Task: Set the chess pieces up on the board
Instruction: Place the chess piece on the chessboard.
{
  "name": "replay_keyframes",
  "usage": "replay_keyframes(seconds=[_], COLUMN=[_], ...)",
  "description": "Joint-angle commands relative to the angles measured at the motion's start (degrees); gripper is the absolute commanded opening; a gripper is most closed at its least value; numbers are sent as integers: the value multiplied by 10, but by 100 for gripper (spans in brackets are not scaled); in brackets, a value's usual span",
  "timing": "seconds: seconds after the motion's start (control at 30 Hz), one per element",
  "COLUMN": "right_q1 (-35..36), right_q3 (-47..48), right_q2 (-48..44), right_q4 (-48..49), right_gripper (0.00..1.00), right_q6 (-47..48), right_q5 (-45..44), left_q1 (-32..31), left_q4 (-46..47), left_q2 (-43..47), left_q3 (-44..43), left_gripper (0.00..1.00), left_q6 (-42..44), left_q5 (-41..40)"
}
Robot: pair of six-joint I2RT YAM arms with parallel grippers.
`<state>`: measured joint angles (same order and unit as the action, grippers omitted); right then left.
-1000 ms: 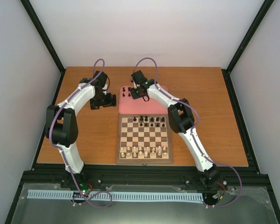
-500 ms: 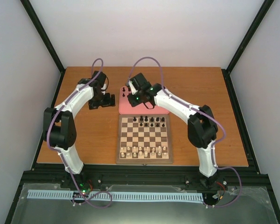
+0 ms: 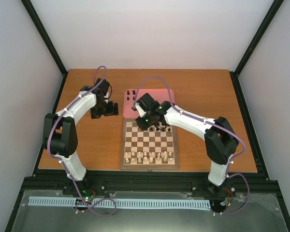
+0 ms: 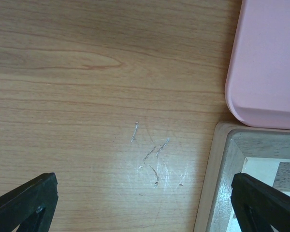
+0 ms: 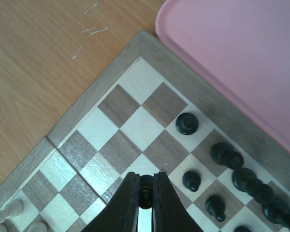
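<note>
The robot's right gripper will set the small black chess piece down on the empty dark square (image 3: 139,129) (image 5: 166,152) beside the black pawn.
The board (image 3: 127,162) lies mid-table, with black chess pieces (image 3: 162,127) in its far rows. My right gripper (image 3: 148,122) hovers over the board's far-left part. In the right wrist view this gripper (image 5: 146,177) is shut on a small black piece (image 5: 146,185) above the chequered squares (image 5: 134,126), with a black pawn (image 5: 187,123) and other black pieces (image 5: 225,154) to its right. Four more black pieces (image 3: 131,92) stand on the pink tray (image 3: 130,110). My left gripper (image 3: 105,109) is open over bare table left of the tray, its fingers (image 4: 24,203) wide apart and holding nothing.
Cream pieces (image 3: 150,156) fill the board's near rows. The pink tray (image 4: 266,63) touches the board's far edge, and the board's corner (image 4: 221,164) shows beside my left gripper. Black frame posts and white walls enclose the wooden table (image 3: 208,96).
My right gripper has swung from above the pink tray toward me, over the board's far-left squares, with a black piece in it. The left gripper has shifted slightly and stays open.
</note>
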<state>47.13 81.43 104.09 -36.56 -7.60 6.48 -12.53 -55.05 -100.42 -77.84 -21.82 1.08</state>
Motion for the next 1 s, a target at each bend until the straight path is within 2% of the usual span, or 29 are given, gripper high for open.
replay_keyframes(seconds=[0.0,0.3,0.97], right_q1=[20,25,18], right_q3=[-4,-20,10], right_q2=[-3,26,86], right_q4=[18,29,15], right_gripper=[3,5,6], right_q6=[-4,-14,-19], right_q5=[16,-2,-50], left_q1=[3,3,3], left_q4=[14,8,11], left_q2=[16,28,23], left_q3=[2,0,-1], left_gripper=[100,100,100], left_q6=[-9,-4,-6], left_q5=[10,-7,1])
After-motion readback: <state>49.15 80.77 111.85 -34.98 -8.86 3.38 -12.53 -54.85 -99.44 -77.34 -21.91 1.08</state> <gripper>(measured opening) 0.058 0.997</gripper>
